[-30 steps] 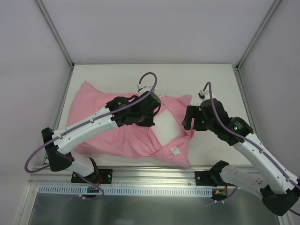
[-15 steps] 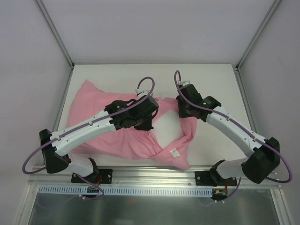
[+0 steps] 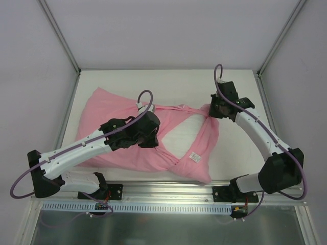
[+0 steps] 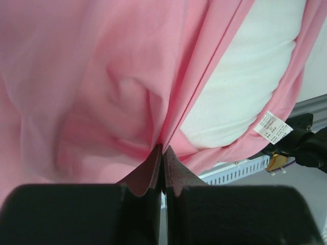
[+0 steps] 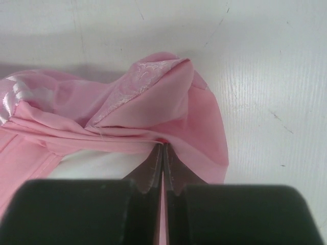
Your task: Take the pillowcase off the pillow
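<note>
Next, my left gripper opens and grips the pillow (image 3: 189, 127) while my right gripper holds the hem, as both grippers now hold the hem around the exposed white pillow.
The pink pillowcase (image 3: 107, 109) lies across the table with its open end to the right, where the white pillow (image 3: 181, 135) shows in the gap. My left gripper (image 3: 156, 137) is shut on the opening's hem at the pillow's left side. In the left wrist view its jaws (image 4: 163, 150) pinch pink fabric (image 4: 92, 92) beside the pillow (image 4: 245, 87) and a white label (image 4: 273, 126). My right gripper (image 3: 210, 112) is shut on the far right corner of the hem. In the right wrist view its jaws (image 5: 163, 145) clamp the bunched pillowcase (image 5: 168, 97) above a strip of pillow (image 5: 97, 166).
The white table (image 3: 230, 81) runs to walls at the back and both sides, with metal posts at the far corners. A slotted metal rail (image 3: 168, 206) lines the near edge between the arm bases. Bare tabletop (image 5: 265, 76) lies right of the fabric corner.
My right gripper came in to the opening's far right corner and shut on the hem. My left gripper moved left and nearer with its hold, stretching the opening wider.
</note>
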